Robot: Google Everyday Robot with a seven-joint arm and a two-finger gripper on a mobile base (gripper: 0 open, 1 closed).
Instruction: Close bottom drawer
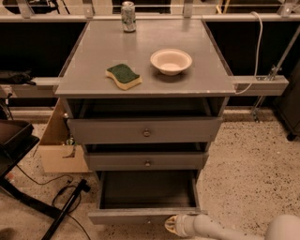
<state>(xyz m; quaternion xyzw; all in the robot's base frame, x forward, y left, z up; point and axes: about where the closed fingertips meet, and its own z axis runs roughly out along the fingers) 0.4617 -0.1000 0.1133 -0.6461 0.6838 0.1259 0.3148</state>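
The robot's gripper should release the bottom drawer once its front is pushed in below the middle drawer (142, 196), still slightly out.
The bottom drawer (140, 216) of the grey cabinet is pulled far out, and its plain, empty floor shows. Its slim front sits near the lower edge of the camera view. My gripper (172, 225) comes in from the lower right on a white arm. Its pale tip is right at the drawer front, just right of centre and level with its lower edge. I cannot tell whether it touches the front.
The top drawer (146, 131) and middle drawer (147, 162) stand slightly out. On the cabinet top (93, 51) are a green-yellow sponge (123, 76), a white bowl (171, 61) and a can (128, 10). A cardboard box (58, 150) and a black stand with cables (65, 211) are on the left.
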